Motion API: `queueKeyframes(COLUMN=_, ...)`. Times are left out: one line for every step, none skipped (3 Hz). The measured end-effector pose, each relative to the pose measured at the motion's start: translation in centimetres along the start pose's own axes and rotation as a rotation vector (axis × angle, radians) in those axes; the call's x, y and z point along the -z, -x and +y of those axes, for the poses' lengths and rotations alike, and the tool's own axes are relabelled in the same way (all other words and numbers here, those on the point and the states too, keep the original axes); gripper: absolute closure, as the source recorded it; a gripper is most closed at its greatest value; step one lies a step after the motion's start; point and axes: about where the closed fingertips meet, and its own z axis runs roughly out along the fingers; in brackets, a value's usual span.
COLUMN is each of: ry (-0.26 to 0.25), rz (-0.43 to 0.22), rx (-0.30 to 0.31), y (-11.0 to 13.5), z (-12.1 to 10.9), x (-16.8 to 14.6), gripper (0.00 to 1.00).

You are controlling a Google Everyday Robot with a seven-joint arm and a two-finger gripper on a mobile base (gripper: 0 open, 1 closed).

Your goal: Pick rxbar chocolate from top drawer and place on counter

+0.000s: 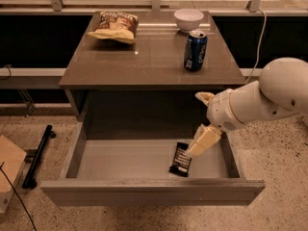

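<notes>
Next, the gripper needs to lower and close on the rxbar chocolate's far and near ends [180, 159] in the top drawer.
The rxbar chocolate [180, 160], a small black wrapper with pale text, lies flat on the pale floor of the open top drawer [120, 159], right of the middle. My gripper [194, 125] reaches in from the right over the drawer. It is open, with one pale finger [204, 140] pointing down to the bar's upper right end and the other [204, 97] up near the counter's edge. The counter [144, 57] is the glossy grey-brown top above the drawer.
On the counter stand a blue soda can [195, 50] at the right, a white bowl [188, 19] at the back and a yellow-brown chip bag [113, 27] at the back left. A black bar [38, 155] and a cardboard box [8, 172] lie on the floor at left.
</notes>
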Motion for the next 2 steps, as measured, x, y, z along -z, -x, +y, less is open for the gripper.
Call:
queueKeyframes(ry=0.011, rz=-0.002, rx=-0.012, y=-1.7, z=0.3, x=-1.9, gripper=0.00)
queueKeyframes(ry=0.024, rz=-0.008, rx=-0.023, y=-3.5, z=0.5, x=-4.3, gripper=0.00)
